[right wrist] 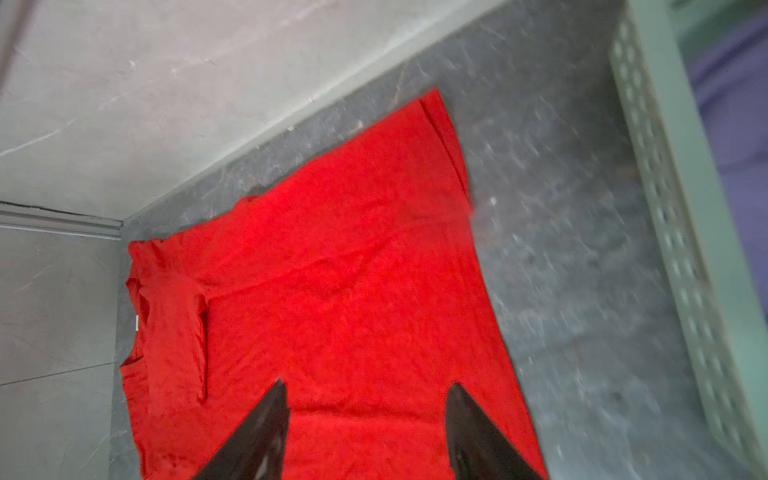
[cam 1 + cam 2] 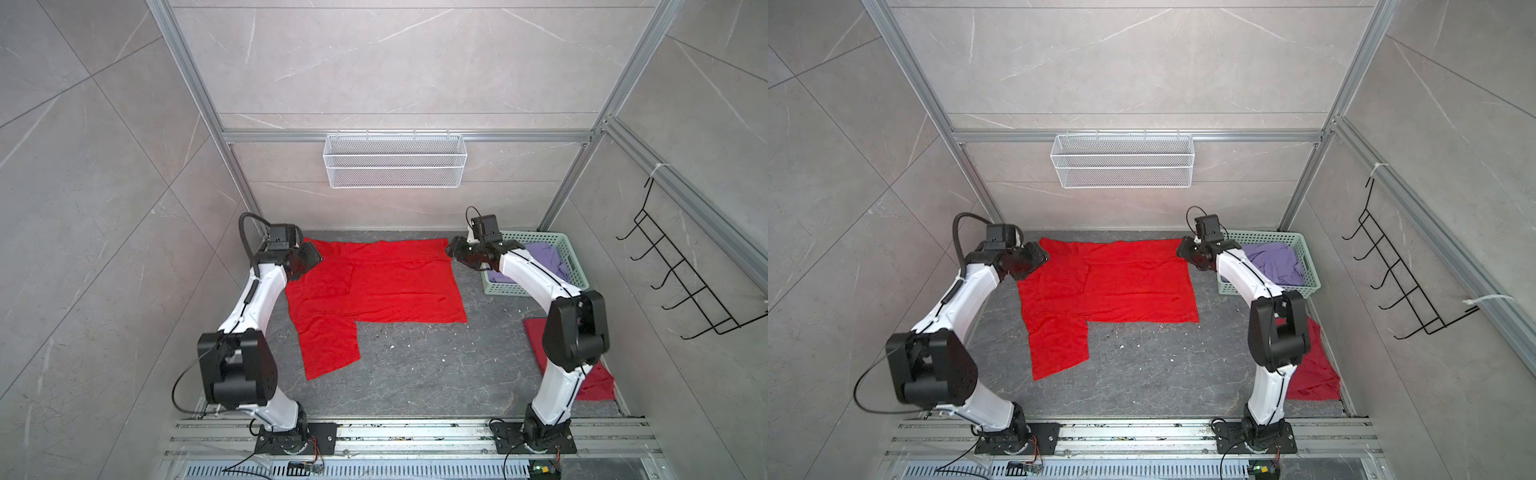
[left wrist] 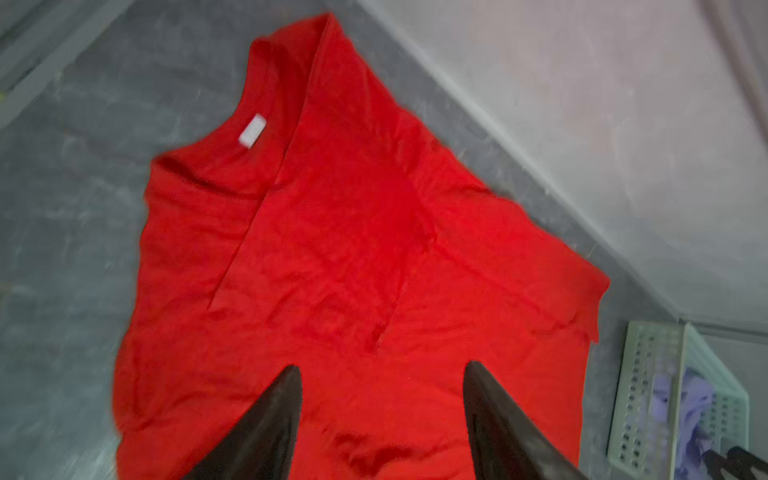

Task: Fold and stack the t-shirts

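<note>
Next, my right gripper needs to go to the near bottom corner (image 2: 463,320) of the bright red t-shirt, the end away from its neck label, and close there.
The bright red t-shirt (image 2: 395,291) (image 2: 1129,291) lies flat on the dark table, with one sleeve pointing toward the front. Its white neck label (image 3: 251,133) shows in the left wrist view. My left gripper (image 2: 309,257) (image 3: 382,365) hovers open over the shirt's far left corner. My right gripper (image 2: 451,251) (image 1: 369,383) hovers open over the far right corner. Neither has any cloth between its fingers. A darker red t-shirt (image 2: 598,384) (image 2: 1312,374) lies behind the right arm's base. A lavender t-shirt (image 2: 544,255) (image 2: 1275,262) is bunched in the basket.
The mint-green perforated basket (image 2: 536,236) (image 2: 1266,236) stands at the far right of the table. A white mesh basket (image 2: 395,162) hangs on the back rail, and a black wire rack (image 2: 673,282) on the right wall. Aluminium rails (image 2: 415,432) run along the front edge.
</note>
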### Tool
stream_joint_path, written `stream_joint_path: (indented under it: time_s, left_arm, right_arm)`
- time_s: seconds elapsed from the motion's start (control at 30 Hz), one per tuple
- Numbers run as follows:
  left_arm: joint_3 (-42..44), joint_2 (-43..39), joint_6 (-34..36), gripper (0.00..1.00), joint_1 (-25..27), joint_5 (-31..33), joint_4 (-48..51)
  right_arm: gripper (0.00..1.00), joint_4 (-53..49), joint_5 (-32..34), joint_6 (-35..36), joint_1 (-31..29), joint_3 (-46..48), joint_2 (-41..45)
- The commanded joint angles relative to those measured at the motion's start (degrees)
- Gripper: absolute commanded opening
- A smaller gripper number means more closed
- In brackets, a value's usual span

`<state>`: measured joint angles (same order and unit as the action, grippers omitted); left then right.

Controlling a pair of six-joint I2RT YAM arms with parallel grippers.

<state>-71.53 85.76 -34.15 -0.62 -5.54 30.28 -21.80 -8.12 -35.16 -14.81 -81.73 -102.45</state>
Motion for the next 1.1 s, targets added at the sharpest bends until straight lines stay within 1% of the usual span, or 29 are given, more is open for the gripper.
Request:
stream_joint_path:
  time_s: [0.0,0.03,0.07,0.13,0.23,0.3,0.4,0.5,0.57,0.63,0.83,1.07]
  left_arm:
    - [8.6,-7.2,-1.3,0.71,-0.1,2.7,4.9]
    - [10.6,-9.4,-1.6,0.74,-0.1,3.2,5.8]
    - [12.8,-11.9,-2.2,0.75,0.0,3.5,7.1]
    - [16.7,-16.1,-3.2,0.76,0.0,3.5,9.9]
    - [22.3,-23.2,-6.0,0.76,0.0,5.5,15.4]
    - [25.9,-27.0,-7.3,0.75,0.0,4.9,16.6]
    - [31.2,-30.5,-10.1,0.74,0.0,3.9,18.5]
    - [37.2,-32.5,-12.7,0.71,0.1,2.4,17.4]
    - [40.0,-33.2,-14.4,0.70,0.0,0.4,16.4]
    - [42.1,-33.6,-15.7,0.68,0.0,-0.3,16.2]
    - [44.6,-34.4,-17.9,0.65,0.1,1.6,16.2]
    - [46.2,-28.8,-18.4,0.63,0.1,1.2,10.9]
  right_arm:
    - [0.64,1.2,0.9,-0.7,-0.7,9.3,7.1]
    - [0.64,1.2,0.5,-0.8,-0.8,11.9,9.0]
    - [0.65,1.1,-0.1,-1.0,-1.0,14.5,11.1]
    - [0.65,1.0,-1.3,-1.6,-1.6,19.1,14.1]
    - [0.65,0.6,-1.5,-2.6,-2.8,25.9,18.1]
    - [0.65,1.2,-1.5,-4.3,-3.3,30.6,20.7]
    - [0.64,4.3,-2.5,-8.5,-3.8,38.3,24.5]
    - [0.64,6.2,-2.3,-11.2,-4.0,43.1,27.2]
    - [0.64,5.6,-1.7,-11.4,-4.0,44.0,28.0]
    - [0.64,4.3,-1.0,-10.8,-4.0,43.8,28.2]
    - [0.64,3.3,1.3,-11.1,-4.0,43.5,27.8]
    - [0.63,3.9,1.7,-12.0,-4.0,42.0,25.0]
